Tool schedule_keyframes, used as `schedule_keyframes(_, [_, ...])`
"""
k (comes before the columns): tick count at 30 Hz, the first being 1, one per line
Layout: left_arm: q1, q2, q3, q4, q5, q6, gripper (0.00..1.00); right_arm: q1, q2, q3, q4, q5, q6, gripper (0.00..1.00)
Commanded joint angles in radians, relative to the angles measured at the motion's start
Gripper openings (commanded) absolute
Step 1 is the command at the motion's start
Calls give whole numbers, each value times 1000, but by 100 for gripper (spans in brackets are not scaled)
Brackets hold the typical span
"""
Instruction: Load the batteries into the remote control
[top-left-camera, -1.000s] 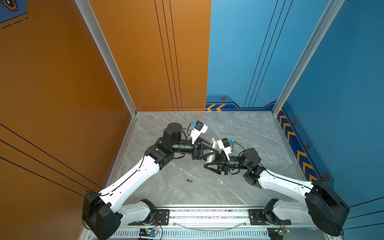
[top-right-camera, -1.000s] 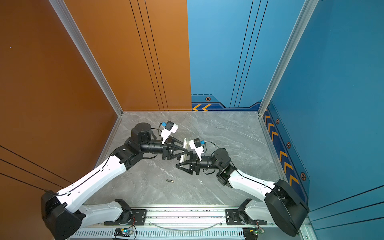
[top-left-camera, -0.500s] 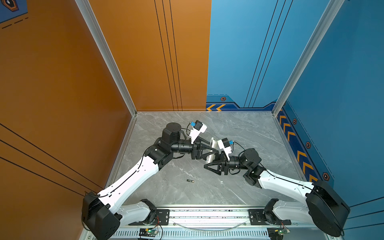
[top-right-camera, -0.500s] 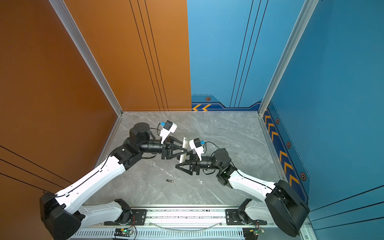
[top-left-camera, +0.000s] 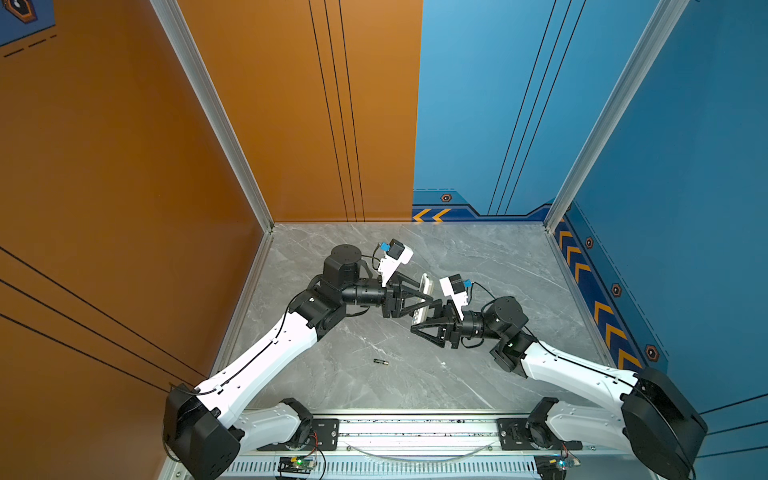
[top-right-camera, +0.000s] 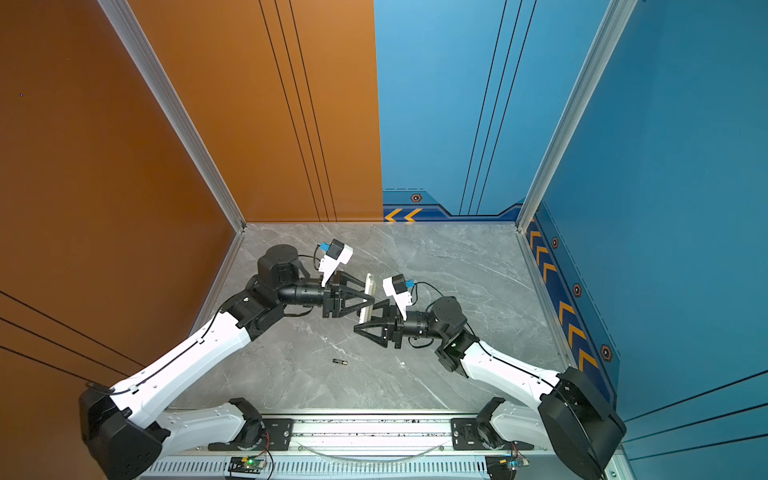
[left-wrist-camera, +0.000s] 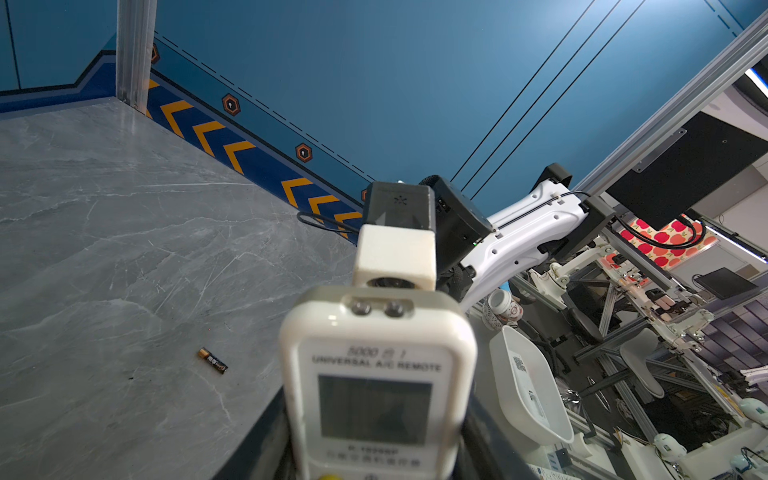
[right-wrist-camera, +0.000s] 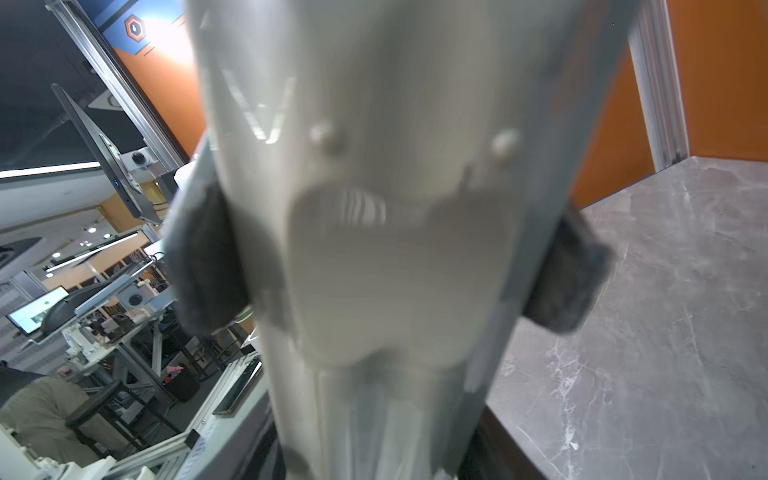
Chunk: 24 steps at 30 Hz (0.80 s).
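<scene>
Next, my left gripper opens and grabs a long edge (left-wrist-camera: 466, 364) after my right gripper turns the remote control, as my left gripper now spans the remote control's width, facing the screen.
The white remote control (top-left-camera: 425, 286) (top-right-camera: 368, 286) stands steeply on end above the middle of the table. My left gripper (top-left-camera: 426, 294) (top-right-camera: 369, 296) is shut across its width. The left wrist view shows its grey screen face (left-wrist-camera: 376, 399) between my own jaws (left-wrist-camera: 374, 457). My right gripper (top-left-camera: 420, 319) (top-right-camera: 362, 319) is shut on the remote's lower end. The right wrist view is filled by its blurred back (right-wrist-camera: 395, 270), with the left gripper's pads (right-wrist-camera: 203, 266) at its sides. One battery (top-left-camera: 380, 362) (top-right-camera: 339, 362) (left-wrist-camera: 212, 360), black with a copper end, lies loose on the grey table.
Orange and blue walls close the table on three sides. A metal rail (top-left-camera: 415, 428) runs along the front edge. A small white speck (top-left-camera: 443, 363) lies right of the battery. A white tray (left-wrist-camera: 528, 382) sits beyond the table edge.
Little differs: both grippers stay at the remote, the right one having shifted slightly to the right, and the battery lies where it was.
</scene>
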Motion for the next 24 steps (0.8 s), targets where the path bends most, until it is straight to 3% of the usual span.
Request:
schedule_keyframes(1, [13, -11, -1, 26, 26, -4, 16, -3, 3, 18, 11, 5, -6, 47])
schedule_keyframes(6, [19, -5, -1, 26, 21, -4, 16, -35, 6, 29, 11, 1, -4, 30])
schedule_keyframes(8, [21, -6, -3, 26, 11, -4, 21, -43, 7, 29, 10, 9, -3, 22])
schedule_keyframes(13, [39, -12, 3, -24, -98, 8, 75, -62, -4, 30, -41, 43, -19, 12])
schedule_keyframes(16, [41, -19, 25, -95, -196, 31, 98, -67, -36, 48, -189, 105, -92, 3])
schedule_keyframes(21, [15, -65, 35, -147, -303, 49, 98, -58, -124, 85, -504, 305, -255, 0])
schedule_keyframes(24, [-9, -100, 33, -206, -397, 68, 98, -50, -173, 87, -598, 410, -303, 0])
